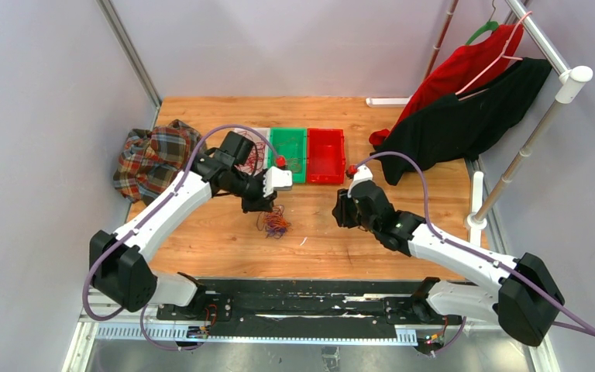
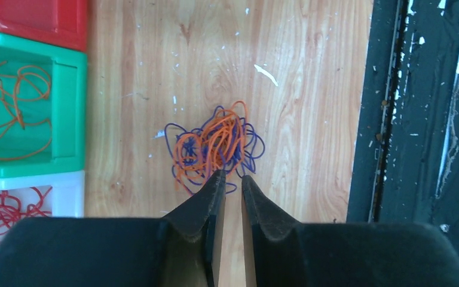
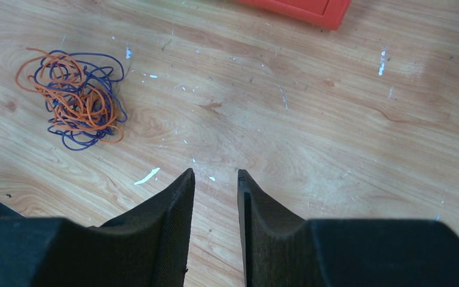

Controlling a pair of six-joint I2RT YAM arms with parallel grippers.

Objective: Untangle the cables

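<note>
The fingers of my left gripper are almost closed, short of the orange cable, so I need to open them wide and pinch the loop at the tangle's near edge [image 2: 185,178].
A tangle of orange and dark purple cables [image 1: 276,223] lies on the wooden table in front of the bins. In the left wrist view the cables [image 2: 215,146] sit just beyond my left gripper [image 2: 232,175], whose jaws stand a narrow gap apart with only bare wood between them. My left gripper [image 1: 259,203] hovers just left of the pile. My right gripper [image 3: 215,172] is open over bare wood with nothing in it, and the cables [image 3: 75,98] lie well to its left. One orange cable [image 2: 18,113] rests in the green bin, and red cables [image 2: 0,209] fill the white bin.
A white bin [image 1: 262,133], a green bin [image 1: 289,133] and a red bin [image 1: 326,133] stand side by side at the table's back. A plaid cloth [image 1: 153,159] is heaped at the left. Red and black garments [image 1: 465,101] hang from a rack at the right.
</note>
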